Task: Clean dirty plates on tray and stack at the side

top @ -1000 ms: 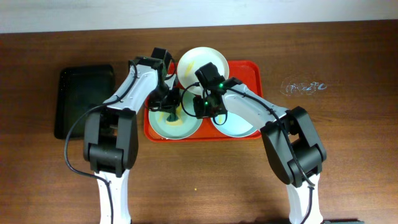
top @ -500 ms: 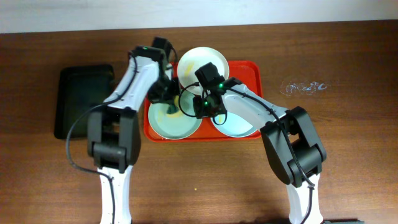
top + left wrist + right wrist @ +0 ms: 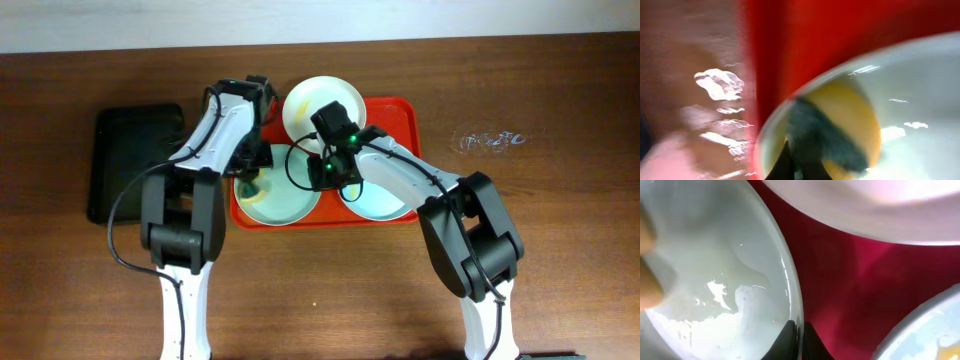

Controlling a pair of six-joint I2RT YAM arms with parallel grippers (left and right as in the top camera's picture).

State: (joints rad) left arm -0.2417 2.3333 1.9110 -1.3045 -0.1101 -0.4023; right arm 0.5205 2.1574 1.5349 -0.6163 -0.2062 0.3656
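Note:
Next, my right gripper lets go of the pale mint plate on the shiny wet marks (image 3: 468,141) beside the red-orange tray.
The red-orange tray (image 3: 410,112) holds three plates: a cream-white one (image 3: 322,100) at the back, overhanging the rim, a mint one (image 3: 290,200) front left and a mint one (image 3: 385,205) front right. My left gripper (image 3: 250,182) is shut on a yellow sponge with a dark green pad (image 3: 840,130), pressed on the left mint plate (image 3: 920,100) near its left rim. My right gripper (image 3: 800,337) is shut on that plate's right rim (image 3: 785,285), seen from above (image 3: 323,172). The right mint plate (image 3: 935,330) shows a yellowish smear.
A smaller black tray (image 3: 135,160) lies on the table to the left of the red tray. Shiny wet marks (image 3: 487,140) sit on the wood at the right, and more (image 3: 715,85) just left of the red tray.
My left gripper has moved the sponge from the middle of the left mint plate to its left rim. The right gripper still holds the same rim.

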